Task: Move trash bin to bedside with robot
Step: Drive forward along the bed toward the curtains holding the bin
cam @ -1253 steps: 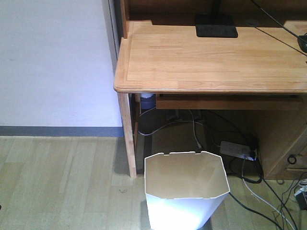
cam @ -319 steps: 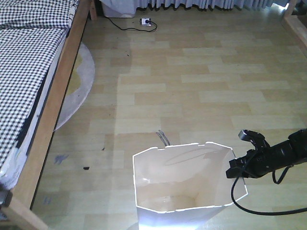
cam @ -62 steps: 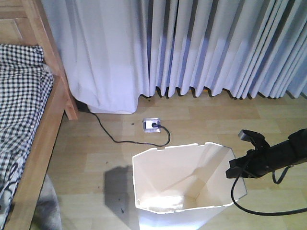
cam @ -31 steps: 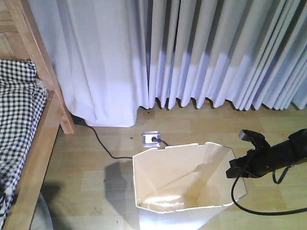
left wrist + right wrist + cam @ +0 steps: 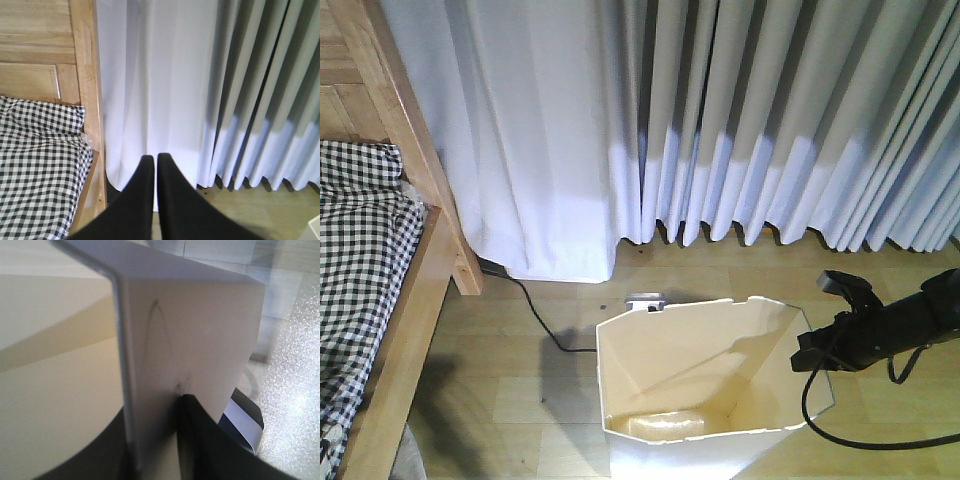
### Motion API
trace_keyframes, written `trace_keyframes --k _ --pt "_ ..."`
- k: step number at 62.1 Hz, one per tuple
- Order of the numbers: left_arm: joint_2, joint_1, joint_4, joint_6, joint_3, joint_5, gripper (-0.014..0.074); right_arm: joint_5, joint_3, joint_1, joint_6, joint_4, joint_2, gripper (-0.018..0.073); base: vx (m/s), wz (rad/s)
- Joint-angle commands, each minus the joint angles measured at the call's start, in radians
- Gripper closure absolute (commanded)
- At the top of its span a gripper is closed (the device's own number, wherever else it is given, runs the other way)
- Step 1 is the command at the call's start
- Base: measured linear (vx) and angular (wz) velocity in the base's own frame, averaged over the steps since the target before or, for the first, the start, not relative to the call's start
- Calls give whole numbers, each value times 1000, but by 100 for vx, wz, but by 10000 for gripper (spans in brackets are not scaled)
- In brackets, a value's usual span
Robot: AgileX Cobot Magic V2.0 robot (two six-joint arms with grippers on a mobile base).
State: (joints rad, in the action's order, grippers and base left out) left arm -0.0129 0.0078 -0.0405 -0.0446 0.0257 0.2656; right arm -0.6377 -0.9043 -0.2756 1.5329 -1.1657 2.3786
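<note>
Next, I set the white trash bin on the wood floor [image 5: 681, 424] before the floor socket with my right gripper.
The white trash bin [image 5: 700, 380] with a faceted rim and cream inside fills the bottom centre of the front view. My right gripper [image 5: 812, 352] is shut on the bin's right wall. In the right wrist view the wall [image 5: 190, 340] stands between the black fingers [image 5: 200, 440]. The bedside shows at the left: a light-brown wooden bed frame [image 5: 400, 330] with checked bedding [image 5: 355, 260]. It also shows in the left wrist view [image 5: 87, 75]. My left gripper [image 5: 152, 162] is shut and empty, raised and pointing at the curtain beside the bed.
White pleated curtains [image 5: 740, 120] hang across the back down to the wood floor [image 5: 880, 280]. A floor socket [image 5: 646, 299] with a black cable [image 5: 535, 310] lies just behind the bin. A black cable [image 5: 840, 425] trails from the right arm.
The view has moved forward toward the curtains with the bin held in the same place. The socket has slid down behind the bin's rim and the bed frame stays at the left.
</note>
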Motion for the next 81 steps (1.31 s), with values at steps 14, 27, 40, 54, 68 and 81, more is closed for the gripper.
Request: trace_keyframes --k 14,27,40,54,68,81 --pt "-14 0 -4 -6 19 -67 602 -219 -6 -2 2 -43 -69 562 4 3" --pt "-14 0 -4 -6 19 -67 602 -221 -6 -2 2 -42 -69 562 1 -1" --pt "-14 0 -4 -6 19 -67 602 -221 -6 -2 2 -43 -69 562 0 0" --pt "-14 0 -4 -6 19 -67 602 -222 -6 -2 -19 -57 -69 562 0 0" --pt "-14 0 -4 -6 19 -67 602 -138 -38 -3 -44 -91 -62 562 0 0" --pt "-14 0 -4 -6 19 -67 602 -133 -204 -3 -208 21 47 562 0 0"
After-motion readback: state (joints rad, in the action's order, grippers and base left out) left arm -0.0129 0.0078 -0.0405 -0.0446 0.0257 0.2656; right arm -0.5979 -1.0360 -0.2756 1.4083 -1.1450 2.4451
